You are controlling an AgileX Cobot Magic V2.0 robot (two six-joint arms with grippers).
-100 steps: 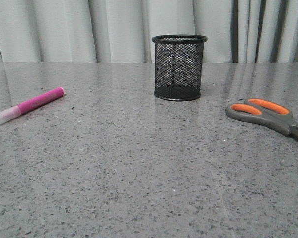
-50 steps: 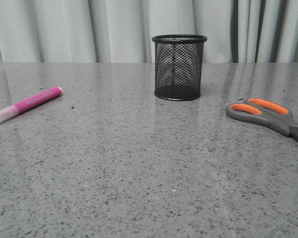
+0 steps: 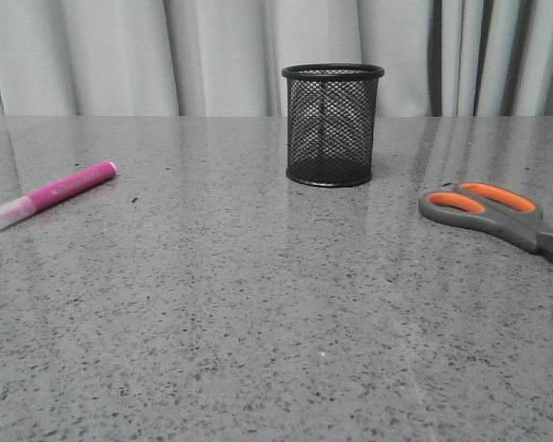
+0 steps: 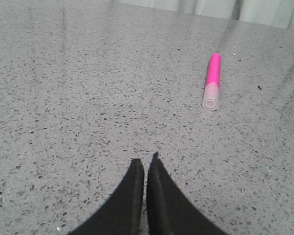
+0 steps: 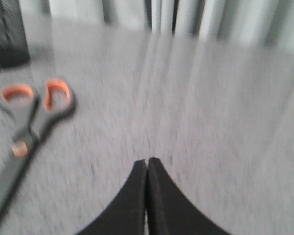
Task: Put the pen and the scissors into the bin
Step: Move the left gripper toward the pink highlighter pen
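Observation:
The middle of the magenta pen's body (image 3: 64,190) (image 4: 213,73), between the pen's whitish cap and its far end, will be held by my left gripper as it closes there.
The magenta pen (image 3: 51,194) with its whitish cap lies flat on the grey table at the left; it also shows in the left wrist view (image 4: 212,81). The grey and orange scissors (image 3: 498,215) lie flat at the right, blades running off the frame edge; they also show in the blurred right wrist view (image 5: 29,125). The black mesh bin (image 3: 333,124) stands upright at the back centre. My left gripper (image 4: 145,159) is shut and empty, well short of the pen. My right gripper (image 5: 147,160) is shut and empty, beside the scissors and apart from them. Neither gripper shows in the front view.
The speckled grey table (image 3: 258,322) runs back to pale curtains (image 3: 166,55). A dark corner of the bin (image 5: 7,41) shows in the right wrist view.
The pen has rolled slightly since a second ago and now rests still. The bin and scissors have not moved. The right wrist view is motion-blurred.

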